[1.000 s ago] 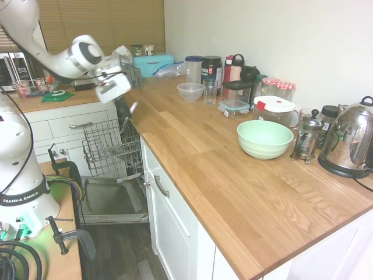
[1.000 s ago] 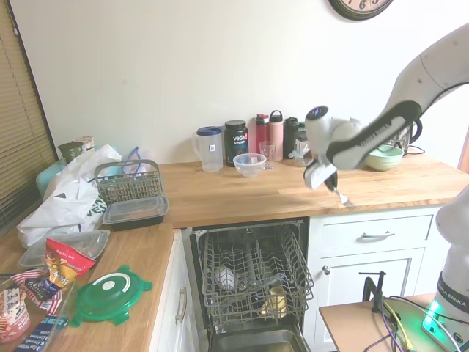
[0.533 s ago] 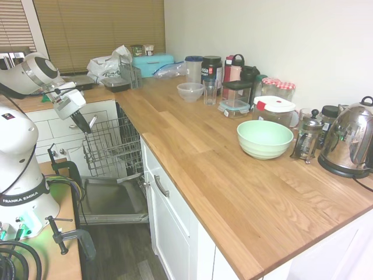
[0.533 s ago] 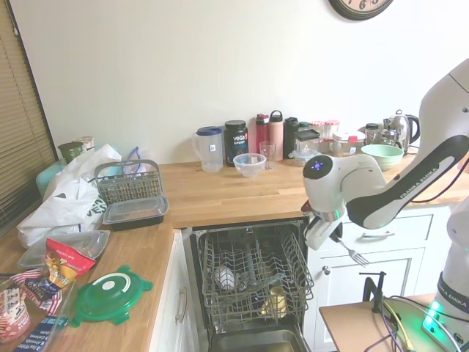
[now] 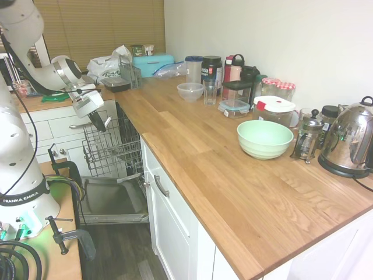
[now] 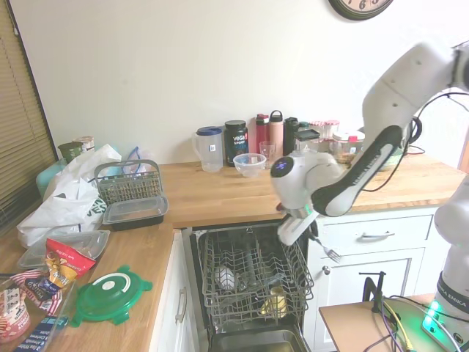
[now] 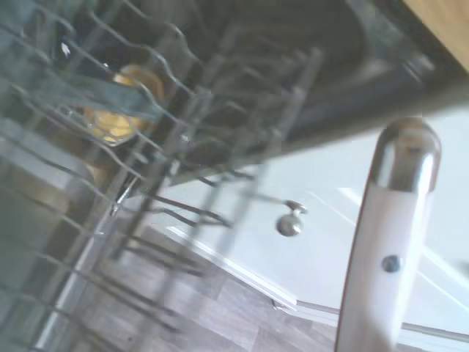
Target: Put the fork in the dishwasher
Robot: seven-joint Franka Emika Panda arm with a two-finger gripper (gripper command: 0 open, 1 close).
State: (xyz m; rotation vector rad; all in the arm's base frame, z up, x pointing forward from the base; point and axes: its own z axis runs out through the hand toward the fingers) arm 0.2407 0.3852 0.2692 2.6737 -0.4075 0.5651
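I will let go of the fork among the grey rack's wires, in the half nearer the wooden counter (image 5: 118, 136). The fork now hangs over the rack's edge.
The fork (image 6: 327, 250) is a slim silver one, hanging tines-down and tilted from my gripper (image 6: 311, 233), which is shut on its handle. The gripper (image 5: 100, 121) hovers over the right edge of the dishwasher's pulled-out grey wire rack (image 6: 249, 268), just in front of the counter edge. The dishwasher door (image 5: 111, 201) lies open and flat below the rack (image 5: 111, 149). In the wrist view the fork's handle (image 7: 388, 242) rises from the bottom edge, with the white cabinet front behind it and the rack wires (image 7: 146, 183) to its left.
A yellow cup (image 6: 275, 301) and a clear round item (image 6: 226, 277) sit in the rack. White drawer cabinets (image 6: 370, 249) flank the dishwasher on the right. The mint-green bowl (image 5: 264, 138), kettle (image 5: 349, 143) and bottles (image 5: 213, 70) stand on the wooden counter (image 5: 204, 151).
The arm carried the fork off the counter edge, dropped to rack height in front of the cabinets, then shifted sideways toward the rack. The fork stays in the grip.
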